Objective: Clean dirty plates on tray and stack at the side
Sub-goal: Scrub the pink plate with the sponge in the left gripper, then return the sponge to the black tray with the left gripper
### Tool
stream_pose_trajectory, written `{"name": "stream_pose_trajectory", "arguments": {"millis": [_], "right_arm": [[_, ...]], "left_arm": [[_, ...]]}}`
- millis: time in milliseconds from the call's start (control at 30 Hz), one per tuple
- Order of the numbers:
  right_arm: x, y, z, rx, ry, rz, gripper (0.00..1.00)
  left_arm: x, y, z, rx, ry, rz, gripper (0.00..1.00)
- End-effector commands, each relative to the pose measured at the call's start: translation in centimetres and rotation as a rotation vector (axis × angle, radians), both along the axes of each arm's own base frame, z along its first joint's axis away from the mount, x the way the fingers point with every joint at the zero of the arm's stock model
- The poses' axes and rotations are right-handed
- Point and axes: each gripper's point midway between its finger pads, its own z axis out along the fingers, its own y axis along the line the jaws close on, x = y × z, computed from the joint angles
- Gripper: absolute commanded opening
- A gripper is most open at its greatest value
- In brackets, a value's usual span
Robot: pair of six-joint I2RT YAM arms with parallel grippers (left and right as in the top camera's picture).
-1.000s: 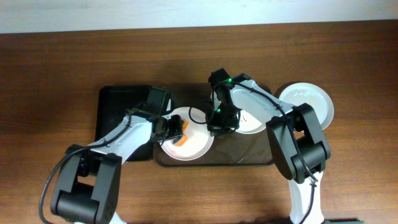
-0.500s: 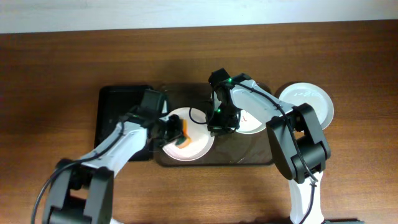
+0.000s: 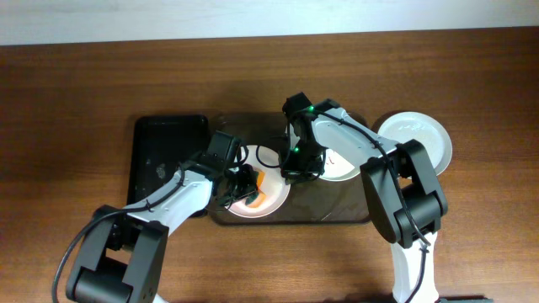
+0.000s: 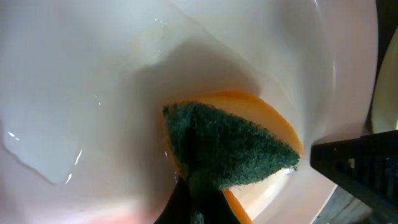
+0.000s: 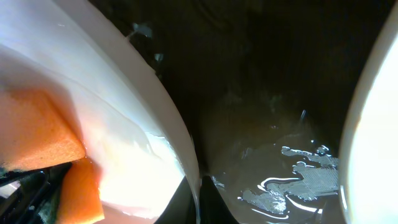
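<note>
I need to use my left gripper to set the orange sponge down in the smaller black tray (image 3: 186, 188), which is near the brown tray.
A white plate (image 3: 271, 195) lies on the dark brown tray (image 3: 337, 210). My left gripper (image 3: 244, 187) is shut on an orange sponge with a green scouring face (image 4: 230, 146) and presses it onto this plate (image 4: 93, 74). My right gripper (image 3: 296, 172) is shut on the plate's right rim (image 5: 180, 143). The sponge also shows in the right wrist view (image 5: 37, 134). A second plate (image 3: 341, 166) with a faint red mark lies on the tray under the right arm. A third plate (image 3: 418, 139) lies on the table to the right of the tray.
A smaller black tray (image 3: 164, 147) lies left of the brown tray. The brown tray's floor is wet, with puddles (image 5: 298, 180). Wooden table (image 3: 76, 109) all around.
My left gripper has moved right across the plate with the sponge, from its left part to its middle. The right gripper has stayed on the rim.
</note>
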Motion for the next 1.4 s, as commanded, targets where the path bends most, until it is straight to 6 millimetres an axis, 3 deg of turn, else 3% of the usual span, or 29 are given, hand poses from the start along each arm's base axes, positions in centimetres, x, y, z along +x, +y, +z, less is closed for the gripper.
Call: {"name": "stream_pose_trajectory", "arguments": {"millis": [0, 67, 133, 233, 300, 333, 433, 500, 600, 700, 767, 800, 833, 867, 1000, 1067, 1100, 1133, 1233, 1267, 1300, 1367], "right_arm": [[-0.5, -1.1, -0.6, -0.051, 0.009, 0.003, 0.04], [-0.5, -1.2, -0.6, -0.052, 0.011, 0.003, 0.04], [-0.5, -1.2, -0.6, -0.052, 0.011, 0.003, 0.04], [-0.5, -1.2, -0.6, -0.052, 0.011, 0.003, 0.04], [-0.5, -1.2, -0.6, -0.052, 0.011, 0.003, 0.04], [-0.5, -1.2, -0.6, -0.052, 0.011, 0.003, 0.04], [-0.5, -1.2, -0.6, -0.051, 0.009, 0.006, 0.04], [-0.5, -1.2, -0.6, -0.051, 0.009, 0.006, 0.04], [-0.3, -1.1, -0.6, -0.048, 0.003, 0.006, 0.04], [-0.3, -1.1, -0.6, -0.048, 0.003, 0.006, 0.04], [-0.4, -1.1, -0.6, -0.048, 0.003, 0.006, 0.04], [-0.4, -1.1, -0.6, -0.048, 0.003, 0.006, 0.04], [-0.4, -1.1, -0.6, -0.048, 0.003, 0.006, 0.04], [-0.4, -1.1, -0.6, -0.048, 0.003, 0.006, 0.04], [-0.4, -1.1, -0.6, -0.048, 0.003, 0.006, 0.04], [-0.4, -1.1, -0.6, -0.048, 0.003, 0.006, 0.04], [-0.4, -1.1, -0.6, -0.048, 0.004, 0.006, 0.04], [-0.4, -1.1, -0.6, -0.048, 0.004, 0.006, 0.04], [-0.5, -1.2, -0.6, -0.051, 0.01, 0.006, 0.04], [-0.5, -1.2, -0.6, -0.051, 0.01, 0.006, 0.04], [-0.5, -1.2, -0.6, -0.051, 0.01, 0.006, 0.04], [-0.5, -1.2, -0.6, -0.051, 0.01, 0.006, 0.04]], "left_arm": [[-0.1, 4.3, -2.0, 0.234, -0.043, 0.004, 0.0], [1.9, 6.4, 0.3, 0.305, -0.151, -0.01, 0.0], [2.5, 7.6, 1.6, 0.355, -0.198, 0.023, 0.0], [3.1, 7.7, 3.2, 0.379, -0.265, -0.045, 0.0], [4.2, 7.4, 7.2, 0.392, -0.39, -0.135, 0.0], [4.4, 7.6, 8.3, 0.39, -0.418, -0.13, 0.0], [4.3, 11.0, 10.6, 0.403, -0.438, -0.037, 0.0], [3.8, 13.8, 9.9, 0.438, -0.39, -0.062, 0.0], [3.1, 16.0, 6.9, 0.477, -0.304, -0.152, 0.0], [2.7, 15.4, 2.1, 0.45, -0.192, -0.246, 0.0], [2.5, 16.4, -0.3, 0.502, -0.128, -0.261, 0.0], [2.6, 16.8, -0.5, 0.522, -0.125, -0.257, 0.25], [3.1, 16.7, -0.4, 0.524, -0.146, -0.251, 0.71], [3.7, 16.7, -0.2, 0.524, -0.17, -0.245, 0.74], [5.4, 16.4, 0.1, 0.523, -0.24, -0.228, 0.68], [5.3, 16.4, -0.4, 0.521, -0.228, -0.231, 0.54], [5.5, 16.4, -0.4, 0.52, -0.236, -0.229, 0.17], [5.8, 16.3, -0.3, 0.521, -0.249, -0.225, 0.0], [7.1, 16.4, 1.0, 0.526, -0.277, -0.216, 0.0], [7.8, 16.3, 2.3, 0.527, -0.291, -0.213, 0.31], [7.6, 16.3, 2.5, 0.526, -0.282, -0.215, 0.76], [5.0, 16.5, 1.4, 0.519, -0.173, -0.245, 0.73]]}}
